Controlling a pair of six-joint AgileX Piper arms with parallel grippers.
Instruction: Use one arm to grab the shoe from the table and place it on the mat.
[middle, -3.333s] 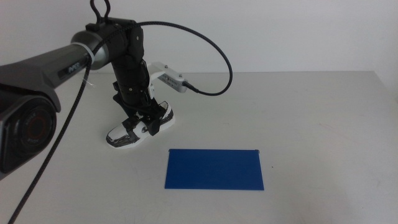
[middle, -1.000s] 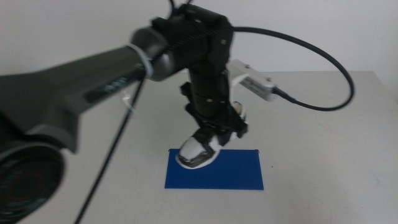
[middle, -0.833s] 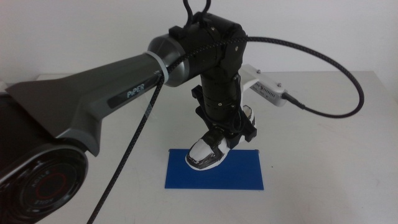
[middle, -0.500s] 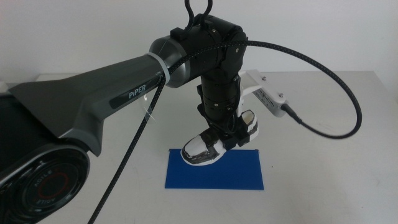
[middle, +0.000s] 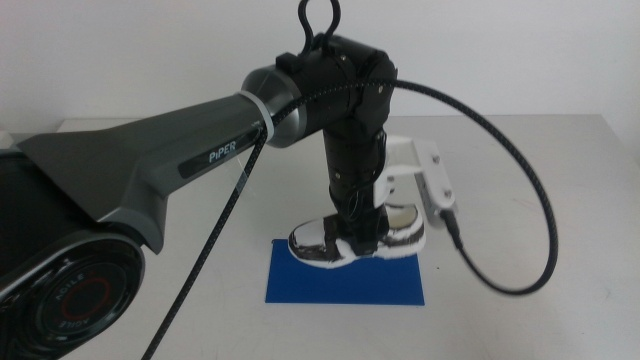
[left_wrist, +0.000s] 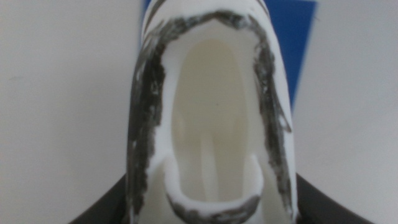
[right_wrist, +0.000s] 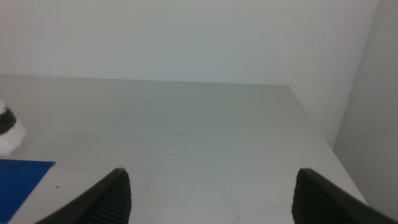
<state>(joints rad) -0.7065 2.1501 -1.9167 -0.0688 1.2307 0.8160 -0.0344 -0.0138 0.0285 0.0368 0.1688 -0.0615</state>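
Note:
The left gripper should release the shoe on the middle of the blue mat (middle: 343, 269), so that it lies lengthwise along the mat's long sides.
The shoe (middle: 318, 243), white with black panels, hangs level over the far edge of the blue mat (middle: 345, 285), toe pointing left. My left gripper (middle: 358, 243) comes down from above and is shut on the shoe's middle. In the left wrist view the shoe's opening (left_wrist: 208, 124) fills the picture between my dark jaws, with the mat (left_wrist: 298, 37) beyond it. My right gripper (right_wrist: 211, 199) waits open off to the side, nothing between its jaws; it sees the shoe's heel (right_wrist: 9, 134) and a mat corner (right_wrist: 18, 180).
The grey-white table (middle: 540, 200) lies bare around the mat. The left arm's black cable (middle: 520, 200) loops out to the right of the shoe, and its white wrist camera (middle: 428, 185) hangs just right of the shoe's heel.
The left arm carried the shoe from the table's left to the mat, turned the wrist, levelled the shoe and held it over the mat's far edge.

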